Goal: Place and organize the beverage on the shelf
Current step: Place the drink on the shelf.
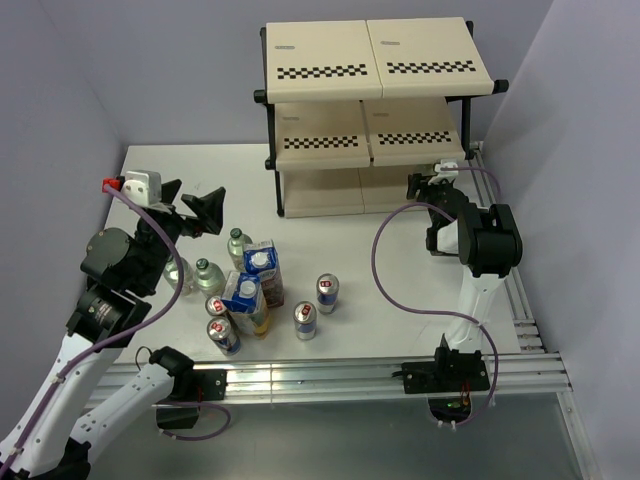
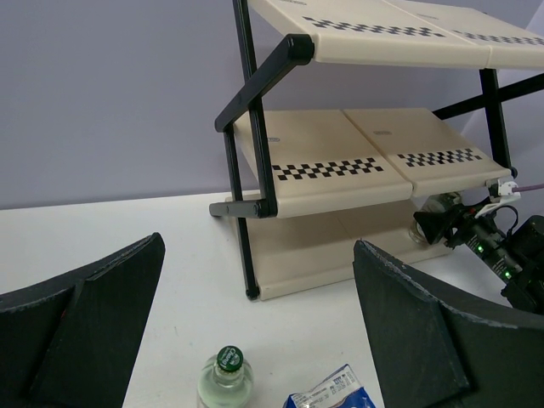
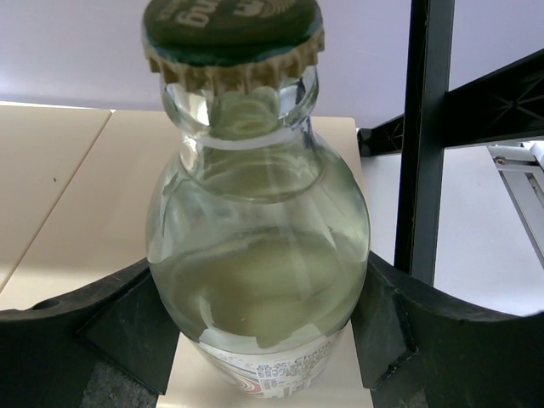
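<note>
The robot's right gripper needs to set the clear bottle down on the shelf's lowest board (image 1: 427,185) (image 3: 276,376) beside the black post.
My right gripper (image 1: 424,186) is shut on a clear bottle with a green cap (image 3: 255,246). It holds the bottle upright over the lowest board of the shelf (image 1: 375,70), at that board's right end by the black post. My left gripper (image 1: 190,203) is wide open and empty above the drinks on the table. Below it in the left wrist view stand a bottle (image 2: 224,380) and a carton top (image 2: 336,395). In the top view the table group holds three bottles (image 1: 238,244), several cans (image 1: 327,292) and two cartons with blue and white tops (image 1: 244,298).
The shelf's black frame post (image 3: 423,136) stands just right of the held bottle. Side walls close in the table on the left and right. An aluminium rail (image 1: 330,375) runs along the near edge, with another down the right side.
</note>
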